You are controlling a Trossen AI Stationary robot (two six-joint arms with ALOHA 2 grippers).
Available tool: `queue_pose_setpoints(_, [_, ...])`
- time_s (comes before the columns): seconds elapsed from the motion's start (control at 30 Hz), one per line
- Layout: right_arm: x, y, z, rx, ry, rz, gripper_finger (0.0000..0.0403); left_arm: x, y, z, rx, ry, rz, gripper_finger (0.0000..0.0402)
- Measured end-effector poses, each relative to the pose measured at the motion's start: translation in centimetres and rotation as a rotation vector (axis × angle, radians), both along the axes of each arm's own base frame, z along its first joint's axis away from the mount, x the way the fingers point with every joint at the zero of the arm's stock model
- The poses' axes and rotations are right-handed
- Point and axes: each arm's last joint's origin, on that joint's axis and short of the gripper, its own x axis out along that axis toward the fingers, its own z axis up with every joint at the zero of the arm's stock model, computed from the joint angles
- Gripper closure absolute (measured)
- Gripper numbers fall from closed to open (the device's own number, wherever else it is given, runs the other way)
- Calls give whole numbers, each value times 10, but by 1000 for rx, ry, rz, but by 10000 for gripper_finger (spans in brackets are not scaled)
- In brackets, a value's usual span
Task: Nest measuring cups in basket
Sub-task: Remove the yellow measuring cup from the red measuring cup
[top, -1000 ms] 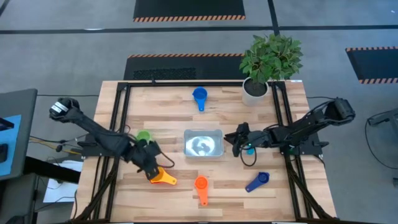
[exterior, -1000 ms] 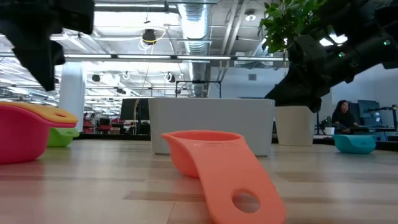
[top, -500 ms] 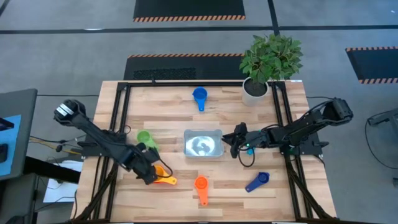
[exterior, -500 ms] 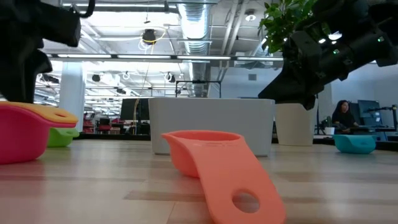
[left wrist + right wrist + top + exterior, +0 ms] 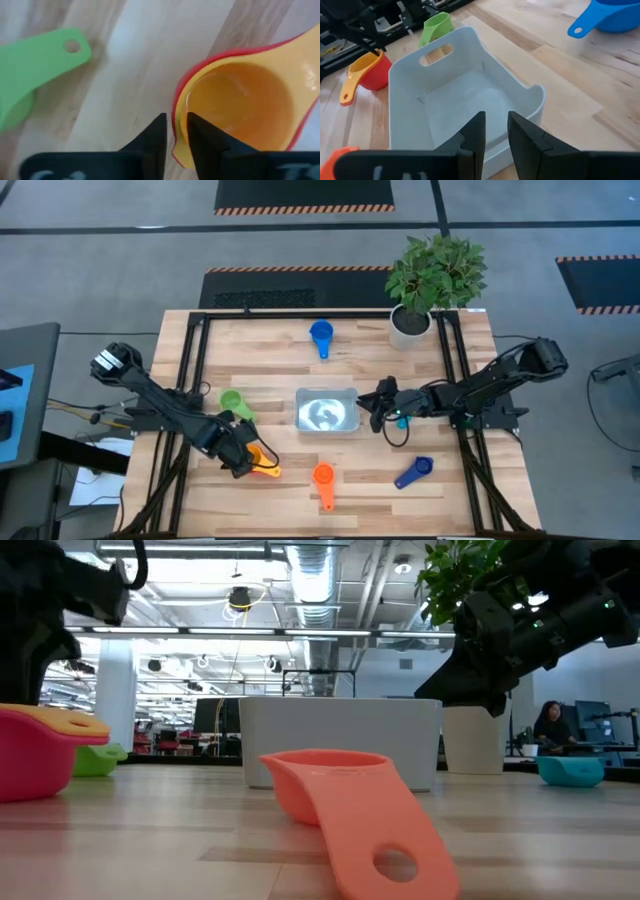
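Left fingers straddle both red and yellow cups' rims; I should next pinch just the yellow cup's rim (image 5: 187, 93) to part them.
A yellow cup nested in a red cup (image 5: 264, 469) stands on the table at the near left; it also shows in the low view (image 5: 30, 755). My left gripper (image 5: 242, 461) is down on it, shut on its rim. The basket (image 5: 327, 392) stands mid-table. My right gripper (image 5: 372, 408) hovers part open and empty over the basket's right end (image 5: 520, 95). The light blue cup (image 5: 401, 421) stands on the table under my right arm. The green cup (image 5: 232, 402), blue cup (image 5: 320, 333), orange cup (image 5: 322, 476) and dark blue cup (image 5: 414, 471) lie apart on the table. My left gripper pinches the rim of the nested yellow and red cups (image 5: 180, 107) on the side away from the handles. One finger (image 5: 157, 135) is outside the red cup and the other (image 5: 200, 137) is inside the yellow cup. The fingers come from above. The cups stand upright on the table.
A white plant pot with a green plant (image 5: 412, 322) stands at the far right corner. Black frame rails (image 5: 190, 380) run along both table sides. A person (image 5: 550, 725) sits in the room beyond the table.
My left gripper has gone toward the table's near edge and down onto the nested yellow and red cups. In the low view those cups have shifted slightly. My right gripper has moved a little toward the basket.
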Motion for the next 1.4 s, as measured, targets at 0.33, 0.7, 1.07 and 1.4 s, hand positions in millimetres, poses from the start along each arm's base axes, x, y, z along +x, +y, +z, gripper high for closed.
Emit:
queue_pose_setpoints(0.33, [0,-1,0,2,1,-2,294,4,0,17,68,-16,-18,399])
queue_pose_setpoints(0.7, [0,-1,0,3,1,1,294,3,2,9,123,-34,-12,372])
queue_pose_setpoints(1.07, [0,-1,0,3,3,3,294,3,0,5,72,-13,-44,306])
queue_pose_setpoints(1.4, [0,0,0,4,4,6,294,2,1,5,82,-13,-43,360])
